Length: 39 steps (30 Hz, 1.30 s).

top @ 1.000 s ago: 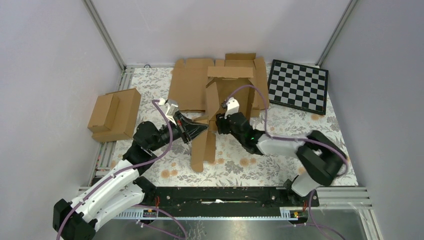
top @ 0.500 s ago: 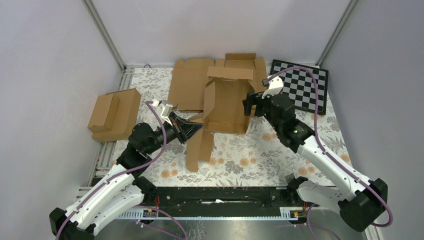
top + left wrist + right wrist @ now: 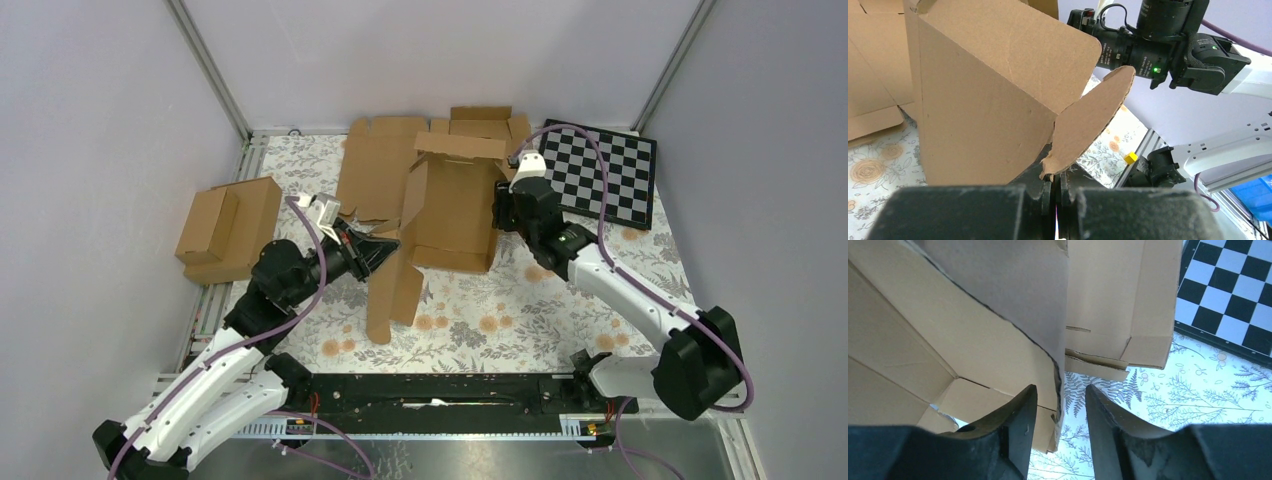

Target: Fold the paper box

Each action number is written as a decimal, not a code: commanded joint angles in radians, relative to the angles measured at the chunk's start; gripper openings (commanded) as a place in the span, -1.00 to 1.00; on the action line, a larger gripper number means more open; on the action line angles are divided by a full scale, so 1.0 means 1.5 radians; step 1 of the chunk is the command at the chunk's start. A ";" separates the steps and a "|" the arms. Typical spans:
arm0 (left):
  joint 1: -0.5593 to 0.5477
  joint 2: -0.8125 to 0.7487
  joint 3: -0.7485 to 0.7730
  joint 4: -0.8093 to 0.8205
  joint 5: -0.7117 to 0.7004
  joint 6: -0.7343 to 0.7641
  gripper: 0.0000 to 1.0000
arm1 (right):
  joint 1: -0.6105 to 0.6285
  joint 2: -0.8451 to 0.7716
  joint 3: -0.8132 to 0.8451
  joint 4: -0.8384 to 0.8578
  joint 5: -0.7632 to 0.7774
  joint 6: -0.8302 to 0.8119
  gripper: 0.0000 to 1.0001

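Note:
The long panel hangs crooked with only the rounded flap in my left gripper, which should open and take the long panel's edge (image 3: 372, 303) before folding.
The paper box (image 3: 450, 205) is brown cardboard, partly folded, with its side walls raised at the table's middle back. A long panel (image 3: 392, 290) hangs from it toward the near left. My left gripper (image 3: 385, 248) is shut on a rounded flap (image 3: 1093, 117) of the box at its near-left corner, and the left wrist view shows the jaws (image 3: 1055, 177) pinching that flap's torn edge. My right gripper (image 3: 503, 205) is open at the box's right wall. In the right wrist view the wall's edge (image 3: 1060, 385) stands between the two fingers (image 3: 1018, 415).
A wider flat cardboard blank (image 3: 375, 170) lies behind and under the box. Two joined small brown boxes (image 3: 228, 228) sit at the left edge. A checkerboard (image 3: 598, 172) lies at the back right. Grey walls enclose the flowered table (image 3: 520, 320).
My right arm has swung from the box's near side round to its right wall. My left gripper has drawn back a little to the left with the flap, and the box shifted with it.

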 commanded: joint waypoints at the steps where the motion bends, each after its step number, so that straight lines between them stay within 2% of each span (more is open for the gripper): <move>1: -0.002 0.024 0.045 -0.059 -0.024 0.014 -1.00 | -0.003 0.022 0.057 0.028 0.001 0.020 -0.22; 4: -0.002 0.044 0.085 -0.080 -0.025 0.020 -1.00 | -0.003 0.019 0.079 0.011 0.008 0.044 -0.59; 5: -0.002 0.056 0.111 -0.099 -0.030 0.020 -1.00 | -0.003 0.014 0.088 -0.006 0.002 0.054 -0.64; 8: -0.002 0.119 0.254 -0.270 -0.086 0.007 -1.00 | -0.003 -0.007 0.120 -0.094 -0.023 0.105 -0.61; 10: -0.002 0.170 0.352 -0.371 -0.097 0.009 -1.00 | -0.003 -0.026 0.134 -0.175 -0.026 0.179 -0.59; 12: -0.002 0.205 0.423 -0.435 -0.091 0.018 -1.00 | -0.003 -0.051 0.124 -0.220 -0.051 0.252 -0.62; 15: 0.000 0.241 0.503 -0.488 -0.084 0.036 -1.00 | -0.003 -0.107 0.073 -0.229 -0.119 0.345 -0.66; 16: -0.001 0.253 0.517 -0.503 -0.087 0.044 -1.00 | -0.003 -0.128 0.056 -0.229 -0.134 0.363 -0.59; 17: 0.000 0.266 0.536 -0.523 -0.093 0.055 -1.00 | -0.003 -0.148 0.041 -0.229 -0.146 0.371 -0.37; 18: 0.002 0.282 0.555 -0.545 -0.095 0.067 -1.00 | -0.003 -0.165 0.030 -0.230 -0.152 0.369 -0.06; 20: 0.015 0.310 0.577 -0.586 -0.072 0.089 -1.00 | -0.003 -0.188 0.023 -0.241 -0.143 0.336 0.31; 21: 0.029 0.317 0.571 -0.590 -0.050 0.093 -1.00 | -0.003 -0.188 0.031 -0.258 -0.132 0.321 0.45; 24: 0.059 0.323 0.534 -0.575 0.030 0.089 -1.00 | -0.003 -0.139 0.065 -0.321 -0.133 0.275 0.67; 28: 0.077 0.326 0.506 -0.577 0.049 0.096 -1.00 | -0.004 -0.063 0.080 -0.354 -0.142 0.253 0.84; 32: 0.093 0.334 0.498 -0.590 0.058 0.127 -1.00 | -0.003 -0.060 0.042 -0.325 -0.109 0.265 0.83; 39: 0.096 0.394 0.541 -0.625 0.067 0.218 -1.00 | -0.003 -0.074 0.021 -0.295 -0.135 0.254 0.83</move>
